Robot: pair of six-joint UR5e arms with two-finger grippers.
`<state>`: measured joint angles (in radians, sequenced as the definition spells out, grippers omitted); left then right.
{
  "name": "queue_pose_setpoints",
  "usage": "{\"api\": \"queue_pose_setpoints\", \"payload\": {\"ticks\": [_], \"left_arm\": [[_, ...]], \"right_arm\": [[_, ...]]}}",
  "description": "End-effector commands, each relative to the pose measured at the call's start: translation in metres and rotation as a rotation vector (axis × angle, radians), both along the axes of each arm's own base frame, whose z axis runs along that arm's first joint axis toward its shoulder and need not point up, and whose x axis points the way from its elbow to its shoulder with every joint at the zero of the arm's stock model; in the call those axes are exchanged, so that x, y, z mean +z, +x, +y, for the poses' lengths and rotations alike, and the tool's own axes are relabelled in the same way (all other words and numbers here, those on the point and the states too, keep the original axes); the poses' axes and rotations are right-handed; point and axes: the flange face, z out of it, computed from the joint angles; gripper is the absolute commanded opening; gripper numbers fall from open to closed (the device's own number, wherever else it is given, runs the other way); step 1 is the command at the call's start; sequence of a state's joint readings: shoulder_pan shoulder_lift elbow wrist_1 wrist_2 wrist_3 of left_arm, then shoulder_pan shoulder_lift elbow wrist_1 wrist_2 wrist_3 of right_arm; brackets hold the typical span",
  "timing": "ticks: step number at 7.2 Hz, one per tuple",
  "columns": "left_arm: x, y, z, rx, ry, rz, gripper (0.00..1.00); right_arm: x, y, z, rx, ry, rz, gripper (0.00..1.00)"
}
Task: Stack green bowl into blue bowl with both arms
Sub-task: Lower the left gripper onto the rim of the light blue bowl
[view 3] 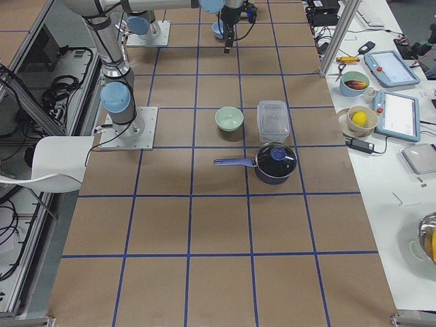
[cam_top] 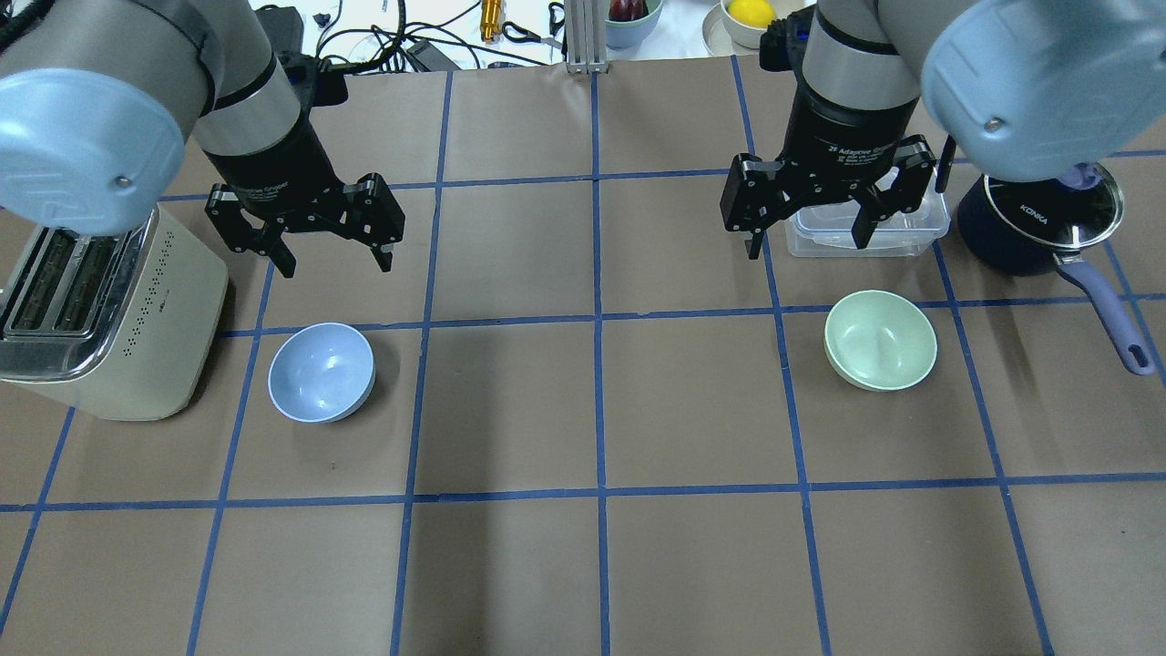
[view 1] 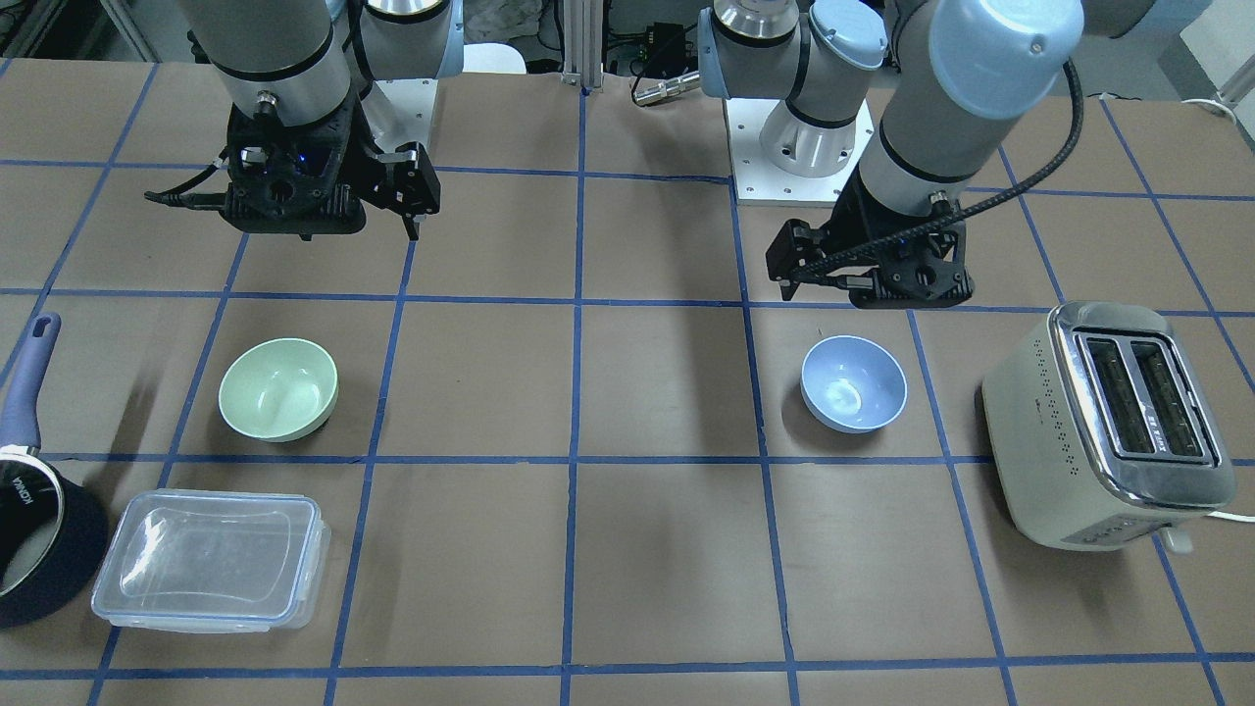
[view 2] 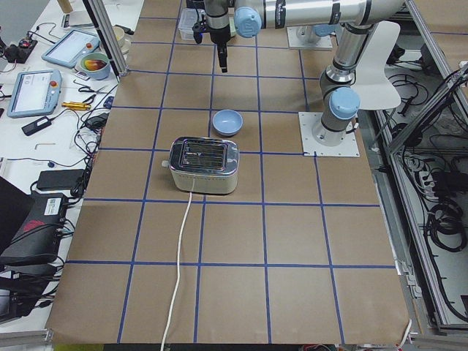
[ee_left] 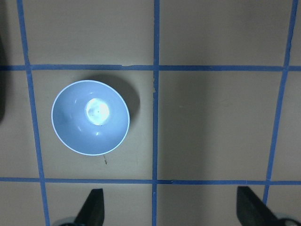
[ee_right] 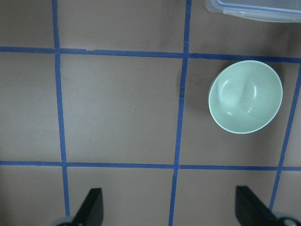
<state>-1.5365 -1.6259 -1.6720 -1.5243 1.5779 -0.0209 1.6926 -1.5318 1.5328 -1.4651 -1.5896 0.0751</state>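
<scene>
Next, the robot's left gripper needs to move to the blue bowl's rim [view 1: 805, 381] [ee_left: 129, 120] and close there, on the side that faces the green bowl, away from the toaster.
The green bowl [cam_top: 880, 339] sits upright on the table on my right side. It also shows in the right wrist view [ee_right: 245, 96], ahead and to the right of the fingers. The blue bowl [cam_top: 321, 372] sits upright on my left side, next to the toaster. It shows in the left wrist view [ee_left: 90, 117], ahead and to the left. My left gripper [cam_top: 335, 264] is open and empty, raised above the table beyond the blue bowl. My right gripper [cam_top: 806, 248] is open and empty, raised short of the green bowl and to its left.
A cream toaster [cam_top: 100, 310] stands left of the blue bowl. A clear lidded container [cam_top: 902, 228] and a dark blue pot with a lid and long handle [cam_top: 1038, 219] lie beyond the green bowl. Brown table with blue tape grid [cam_top: 601, 410] between the bowls.
</scene>
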Motion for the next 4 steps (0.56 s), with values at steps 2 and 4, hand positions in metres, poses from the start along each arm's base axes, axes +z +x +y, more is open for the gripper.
{"api": "queue_pose_setpoints", "payload": {"ticks": [2, 4], "left_arm": [[-0.058, 0.046, -0.006, -0.037, 0.018, -0.011, 1.00], [-0.086, 0.072, -0.002, -0.040, 0.025, -0.004, 1.00]], "right_arm": [[-0.002, 0.001, -0.001, 0.003, 0.003, 0.002, 1.00], [-0.002, 0.001, -0.001, 0.001, 0.001, 0.000, 1.00]]}}
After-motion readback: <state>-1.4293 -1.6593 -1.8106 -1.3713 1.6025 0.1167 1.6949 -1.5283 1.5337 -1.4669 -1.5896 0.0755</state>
